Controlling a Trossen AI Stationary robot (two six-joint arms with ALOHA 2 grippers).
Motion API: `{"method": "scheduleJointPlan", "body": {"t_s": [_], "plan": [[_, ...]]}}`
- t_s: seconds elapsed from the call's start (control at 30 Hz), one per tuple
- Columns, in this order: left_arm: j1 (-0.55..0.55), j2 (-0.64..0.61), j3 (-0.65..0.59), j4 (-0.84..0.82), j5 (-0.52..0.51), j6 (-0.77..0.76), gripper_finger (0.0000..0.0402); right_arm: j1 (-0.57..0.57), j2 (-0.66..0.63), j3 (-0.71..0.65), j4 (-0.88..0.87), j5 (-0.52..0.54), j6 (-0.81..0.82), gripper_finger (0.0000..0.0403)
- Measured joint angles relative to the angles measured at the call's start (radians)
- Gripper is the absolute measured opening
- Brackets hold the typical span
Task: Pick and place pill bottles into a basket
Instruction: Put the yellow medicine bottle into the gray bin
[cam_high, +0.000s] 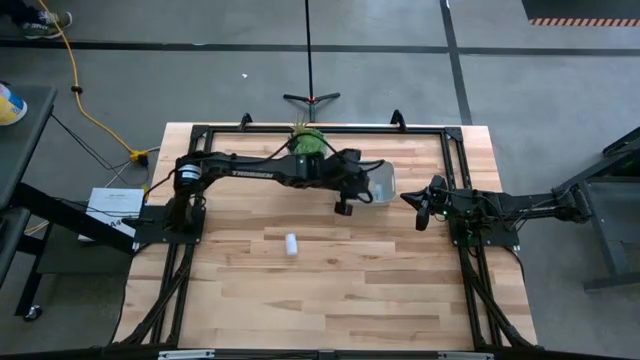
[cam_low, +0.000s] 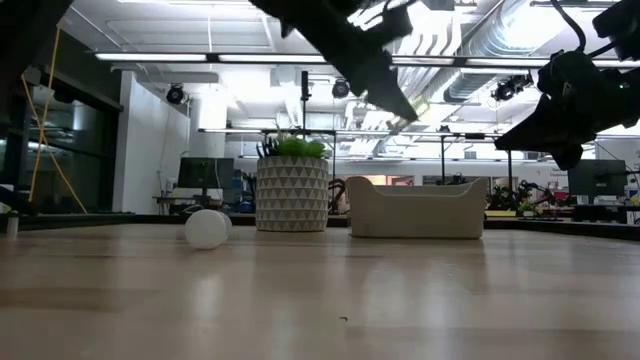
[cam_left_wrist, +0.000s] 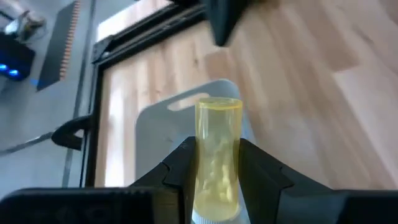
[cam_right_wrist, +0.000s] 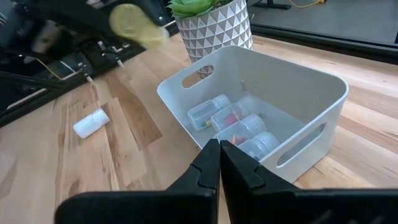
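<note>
The robot's left gripper should release the yellowish pill bottle next to the whitish bottles on the basket's bottom (cam_high: 364, 187).
My left gripper (cam_left_wrist: 216, 148) is shut on a yellowish pill bottle (cam_left_wrist: 217, 134), held in the air over the left end of the grey-white basket (cam_left_wrist: 155, 130). The basket (cam_right_wrist: 261, 106) holds several whitish bottles (cam_right_wrist: 239, 127) lying on its floor. One white bottle (cam_high: 291, 243) lies on its side on the table, nearer than the basket; it also shows in the low view (cam_low: 207, 228). My right gripper (cam_right_wrist: 219, 163) is shut and empty, hanging just to the right of the basket (cam_high: 420, 207). My left gripper pinches the yellowish bottle's body (cam_left_wrist: 217, 171) between its two fingers (cam_left_wrist: 180, 171). The bottle lies along the fingers, its pale cap end (cam_left_wrist: 214, 218) back toward the wrist and its other end sticking out past the fingertips. It is lifted clear, above the basket.
A green plant in a white patterned pot (cam_high: 308, 141) stands just behind the basket's far left corner (cam_low: 292, 190). Black frame rails (cam_high: 460, 190) run along the table's far, left and right edges. Bare wood lies toward the near edge.
</note>
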Motion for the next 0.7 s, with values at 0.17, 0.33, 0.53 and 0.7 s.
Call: {"method": "scheduleJointPlan", "body": {"t_s": [0.17,0.33,0.53,0.7], "plan": [[0.034,0.059,0.000,0.018,-0.002,-0.078,0.0139,0.000,0.000,0.000,0.001,0.000,0.007,0.0001],[0.076,0.116,0.000,-0.007,-0.032,-0.172,0.0137,0.000,0.000,0.000,0.001,0.000,0.007,0.0004],[0.108,0.135,-0.001,0.008,-0.066,-0.175,0.0141,0.000,0.000,0.000,0.002,0.000,0.007,0.0003],[0.132,0.135,-0.001,0.009,-0.076,-0.198,0.0142,0.000,0.000,0.000,0.002,0.000,0.008,0.0002]]}}
